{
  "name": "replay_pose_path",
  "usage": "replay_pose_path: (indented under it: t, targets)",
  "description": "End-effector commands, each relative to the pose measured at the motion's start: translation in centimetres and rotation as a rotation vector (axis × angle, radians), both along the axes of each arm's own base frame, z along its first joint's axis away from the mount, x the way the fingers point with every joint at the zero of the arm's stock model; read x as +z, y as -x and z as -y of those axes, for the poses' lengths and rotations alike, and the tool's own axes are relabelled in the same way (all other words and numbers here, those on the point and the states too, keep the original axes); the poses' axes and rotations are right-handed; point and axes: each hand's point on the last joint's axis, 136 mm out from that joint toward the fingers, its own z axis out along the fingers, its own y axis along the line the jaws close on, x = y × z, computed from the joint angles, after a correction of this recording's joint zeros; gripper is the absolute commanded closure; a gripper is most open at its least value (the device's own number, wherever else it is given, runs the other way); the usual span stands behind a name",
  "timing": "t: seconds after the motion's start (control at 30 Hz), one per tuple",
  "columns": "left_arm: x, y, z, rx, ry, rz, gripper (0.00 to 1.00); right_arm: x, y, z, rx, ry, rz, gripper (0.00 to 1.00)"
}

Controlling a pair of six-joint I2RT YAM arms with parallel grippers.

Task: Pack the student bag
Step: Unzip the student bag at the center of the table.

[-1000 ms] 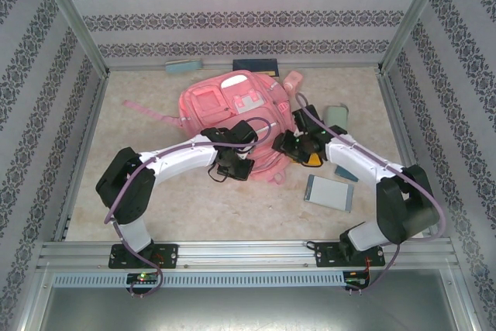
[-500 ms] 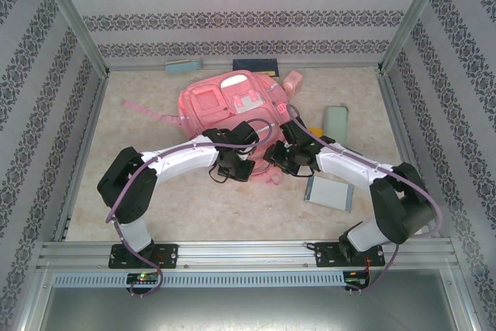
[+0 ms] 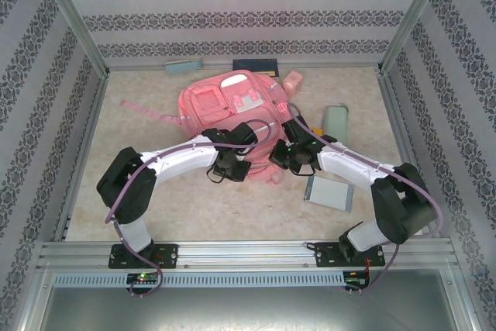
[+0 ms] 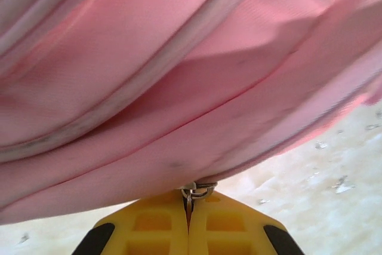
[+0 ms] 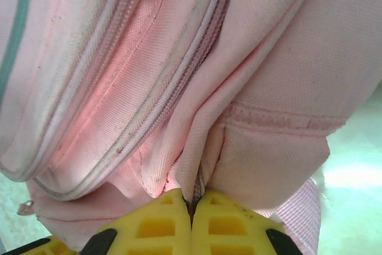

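Observation:
The small metal zip pull, now under the pink fabric, will be let go by my left gripper at the bag's near corner on the pink strap's side [image 3: 195,146].
The pink student bag [image 3: 231,106] lies flat in the middle of the table, its white-trimmed pockets facing up. My left gripper [image 3: 232,167] sits at the bag's near edge. In the left wrist view its yellow fingers [image 4: 149,225] are shut on a small metal zip pull [image 4: 196,189] under the pink fabric [image 4: 179,88]. My right gripper [image 3: 284,157] is at the bag's near right corner. Its yellow fingers [image 5: 233,225] are shut on a pinched fold of the bag's fabric [image 5: 206,165], beside a zip line [image 5: 173,88].
A grey notebook [image 3: 329,192] lies to the right of the bag, close to the right arm. A pale green case [image 3: 335,120] is further right. A dark book [image 3: 256,66] and a teal item [image 3: 183,65] rest against the back wall. A pink strap [image 3: 147,110] trails left.
My right gripper moved left to the bag's corner and closed on a fold of its fabric. The left gripper stayed shut at the near edge.

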Motion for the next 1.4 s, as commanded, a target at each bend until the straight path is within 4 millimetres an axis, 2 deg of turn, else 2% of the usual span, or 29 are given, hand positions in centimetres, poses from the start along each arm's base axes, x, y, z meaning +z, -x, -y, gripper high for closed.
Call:
replay_pose_path:
  t: [0.0,0.2,0.47,0.57,0.73,0.83,0.93,1.13,1.37]
  targets:
    - [0.3,0.2,-5.4,0.006,-0.187,-0.018,1.00,1.6,-1.7,2.8,-0.038,0.077,0.089,1.00]
    - [0.3,-2.2,-11.0,0.051,-0.376,-0.021,1.00,2.5,-1.9,4.6,-0.044,0.102,0.121,1.00]
    - [-0.2,-8.4,-17.6,0.171,-0.554,0.026,1.00,2.4,-1.5,5.8,-0.043,0.101,0.120,1.00]
    - [-1.0,-10.4,-19.3,0.216,-0.578,0.021,1.00,2.3,-1.5,5.7,-0.041,0.094,0.124,1.00]
    - [-0.8,-11.8,-20.0,0.269,-0.555,0.045,1.00,2.2,-1.8,4.2,0.018,0.058,0.108,1.00]
    - [0.3,-11.4,-20.2,0.301,-0.543,0.072,1.00,2.4,-2.3,3.7,0.029,0.057,0.121,1.00]
    - [1.6,-10.0,-21.4,0.337,-0.575,0.088,1.00,2.9,-3.0,3.2,0.044,0.061,0.144,1.00]
    - [2.7,-5.3,-24.0,0.390,-0.642,0.045,1.00,3.6,-5.1,1.0,0.097,0.049,0.173,1.00]
    - [3.5,-0.7,-25.2,0.469,-0.632,-0.007,1.00,4.1,-7.5,-2.3,0.184,0.051,0.198,1.00]
